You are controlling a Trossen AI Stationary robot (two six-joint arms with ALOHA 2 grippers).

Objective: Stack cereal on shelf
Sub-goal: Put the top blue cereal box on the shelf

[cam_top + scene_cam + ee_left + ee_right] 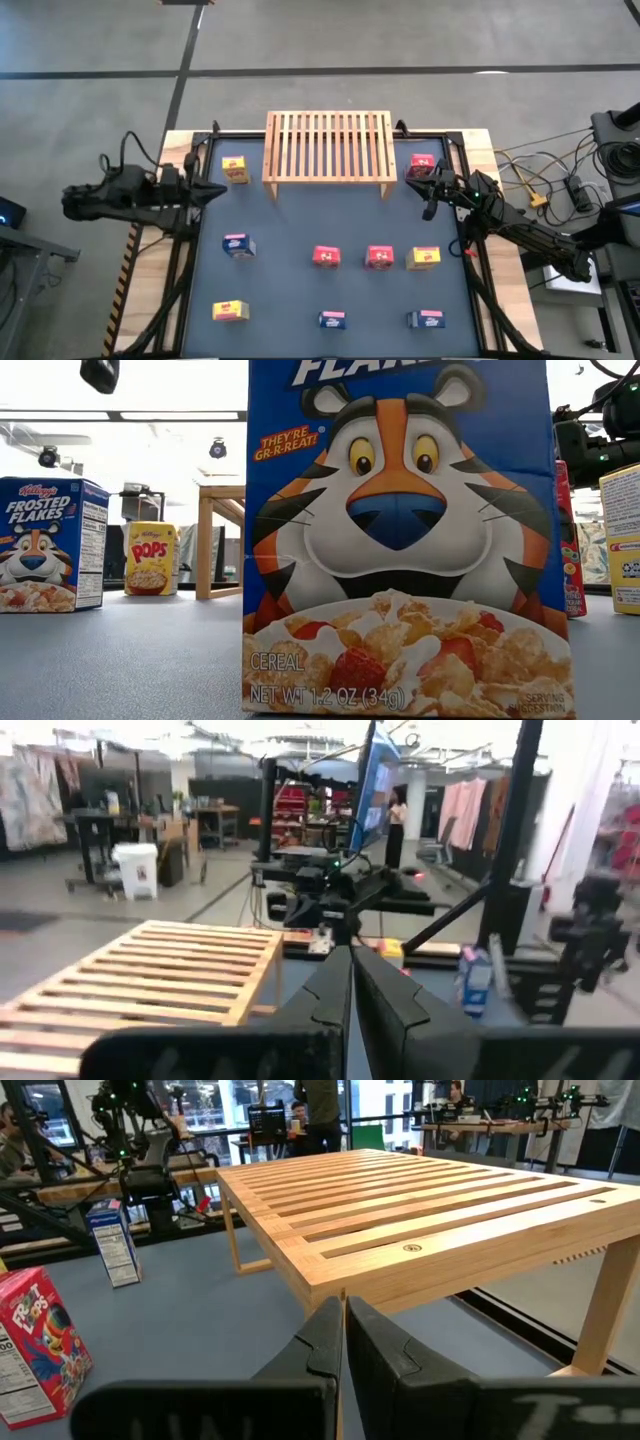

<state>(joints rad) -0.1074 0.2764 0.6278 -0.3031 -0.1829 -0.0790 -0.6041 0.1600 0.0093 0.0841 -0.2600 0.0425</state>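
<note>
Next, my left gripper goes to the middle row's blue box and closes on the box's end [229, 246] nearest the left arm.
The wooden slatted shelf [328, 148] stands on its short legs at the table's far middle; it also shows in the right wrist view [430, 1210]. Nine small cereal boxes stand upright on the dark mat. A yellow box [236, 169] is left of the shelf and a red box [422, 163] right of it. A blue box [238, 245], two red boxes [326, 256] [379, 257] and a yellow box [424, 258] stand in the middle row. My left gripper [215, 192] is shut and empty near the far-left yellow box. My right gripper [425, 188] is shut and empty beside the far-right red box [35, 1345].
A yellow box [230, 312] and two blue boxes [332, 320] [426, 319] stand along the near edge. One blue box [400, 540] fills the low view. Cables and gear [570, 185] lie off the table's right side. A black frame borders the mat [300, 290].
</note>
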